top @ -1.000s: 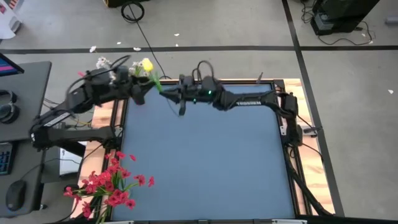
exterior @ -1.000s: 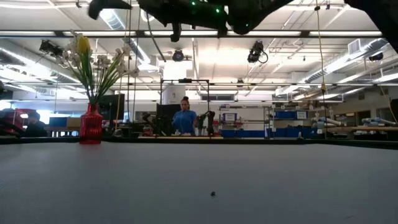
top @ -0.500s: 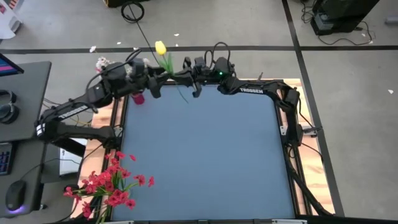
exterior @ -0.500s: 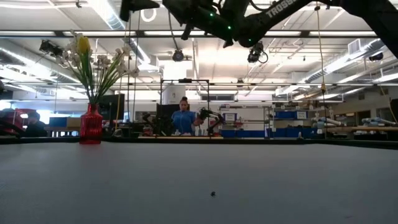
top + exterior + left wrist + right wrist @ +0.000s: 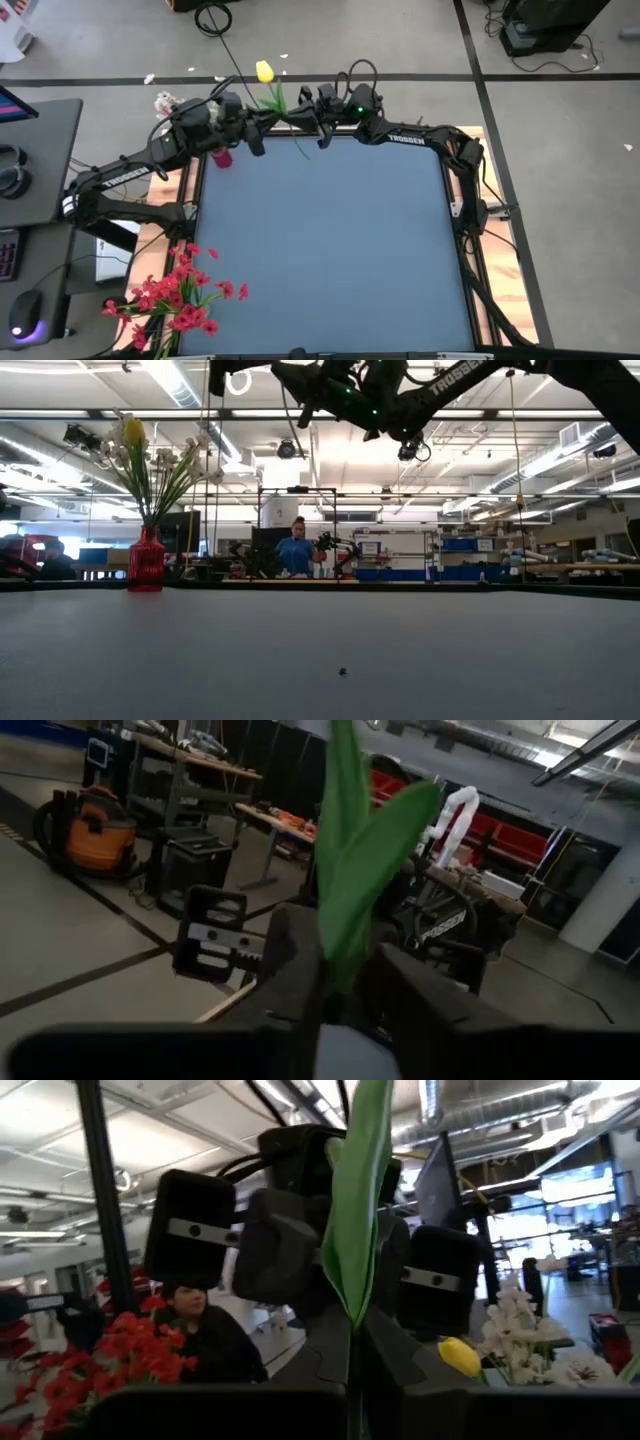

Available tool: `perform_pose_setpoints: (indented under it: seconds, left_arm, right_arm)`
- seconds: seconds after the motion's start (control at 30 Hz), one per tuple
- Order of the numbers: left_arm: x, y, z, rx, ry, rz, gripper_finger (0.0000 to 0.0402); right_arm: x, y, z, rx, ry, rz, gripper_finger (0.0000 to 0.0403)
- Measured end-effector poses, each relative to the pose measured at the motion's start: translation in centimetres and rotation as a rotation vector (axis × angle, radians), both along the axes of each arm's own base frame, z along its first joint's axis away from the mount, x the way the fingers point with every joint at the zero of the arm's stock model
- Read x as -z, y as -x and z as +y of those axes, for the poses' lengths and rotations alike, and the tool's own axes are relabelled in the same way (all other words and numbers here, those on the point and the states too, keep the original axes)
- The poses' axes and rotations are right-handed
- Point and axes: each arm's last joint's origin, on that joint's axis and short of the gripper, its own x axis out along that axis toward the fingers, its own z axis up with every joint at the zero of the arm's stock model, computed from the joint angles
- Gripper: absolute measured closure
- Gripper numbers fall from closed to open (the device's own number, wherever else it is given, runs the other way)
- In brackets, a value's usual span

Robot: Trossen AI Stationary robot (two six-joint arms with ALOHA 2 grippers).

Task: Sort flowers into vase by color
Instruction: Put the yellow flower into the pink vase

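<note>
The yellow tulip's leaves are between my left gripper's fingers, so that gripper should close on the tulip's stem (image 5: pixel 287 122) just below them before my right gripper lets go.
A yellow tulip (image 5: pixel 264 72) with a green stem and leaves hangs in the air above the table's far edge, between my two grippers. My right gripper (image 5: pixel 305 122) is shut on its stem. My left gripper (image 5: pixel 266 120) faces it from the left, its fingers still partly open around the leaves. The pinkish-red vase (image 5: pixel 146 560) stands on the table's far left corner, holding another yellow tulip (image 5: pixel 133 432) and white blossoms (image 5: pixel 190 455). In the high view the vase (image 5: pixel 222 157) peeks out beneath my left arm. A bunch of red flowers (image 5: pixel 180 295) lies across the table's near left edge. My left gripper has the tulip's green leaves (image 5: pixel 345 935) between its two fingers (image 5: pixel 295 965), but isn't shut on the tulip yet. It comes level from the table's left. The leaves stand up past the fingers, clear of the table. My right gripper pinches the tulip's stem and leaf (image 5: pixel 352 1295) between its two fingers, coming from the table's right and slanting slightly upward. The fingers lie across the stem. The tulip is lifted clear, its head (image 5: pixel 264 72) toward the far edge and its lower stem end (image 5: pixel 303 150) over the table.
The blue table top (image 5: pixel 330 250) lies bare below both arms. Its wooden rim (image 5: pixel 470 200) runs along the right, where the right arm's base stands. A desk (image 5: pixel 30 160) with a mouse and headphones sits to the left. People show in the room behind.
My right gripper has carried the tulip toward the table's far edge and turned it, so its head now points past that edge. My left gripper has moved right, toward the tulip, and now stands at its leaves, facing the right gripper.
</note>
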Motion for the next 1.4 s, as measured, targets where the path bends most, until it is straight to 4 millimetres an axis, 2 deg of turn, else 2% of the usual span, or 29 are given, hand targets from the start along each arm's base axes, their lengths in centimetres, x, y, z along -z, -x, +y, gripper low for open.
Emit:
perform_pose_setpoints:
  seconds: [0.17, 0.3, 0.4, 0.63, 0.73, 0.83, 1.17, 1.27, 1.4]
  left_arm:
    - [0.1, -0.3, 0.2, -0.005, -0.014, 0.008, 0.0376]
    - [0.2, -0.6, 0.3, -0.006, -0.015, 0.004, 0.0394]
    - [0.2, -0.6, 0.3, 0.001, -0.018, -0.001, 0.0362]
    - [0.2, -0.6, 0.3, 0.001, -0.001, -0.007, 0.0206]
    - [0.2, -0.6, 0.4, -0.006, 0.001, -0.002, 0.0188]
    - [0.2, -0.6, 0.4, -0.006, 0.0, -0.003, 0.0217]
    - [0.3, -0.6, 0.4, -0.008, -0.053, 0.028, 0.0382]
    - [0.3, -0.6, 0.5, -0.01, -0.095, 0.051, 0.0393]
    - [0.4, -0.3, 0.4, -0.024, -0.139, 0.094, 0.0397]
  right_arm:
    - [0.0, 0.2, -0.1, -0.051, 0.023, 0.014, 0.0386]
    - [0.1, 0.2, -0.2, -0.058, 0.026, 0.018, 0.0385]
    - [0.1, 0.2, -0.1, -0.061, 0.028, 0.018, 0.0385]
    - [0.2, 0.2, -0.3, -0.056, 0.032, 0.025, 0.0384]
    - [0.2, 0.2, -0.4, -0.053, 0.029, 0.029, 0.0384]
    - [0.3, 0.2, -0.4, -0.051, 0.028, 0.033, 0.0383]
    - [0.5, 0.1, -0.3, -0.056, 0.039, 0.055, 0.0378]
    - [0.6, 0.0, -0.3, -0.058, 0.029, 0.069, 0.0358]
    - [1.2, 0.0, -0.9, -0.051, -0.029, 0.13, 0.0308]
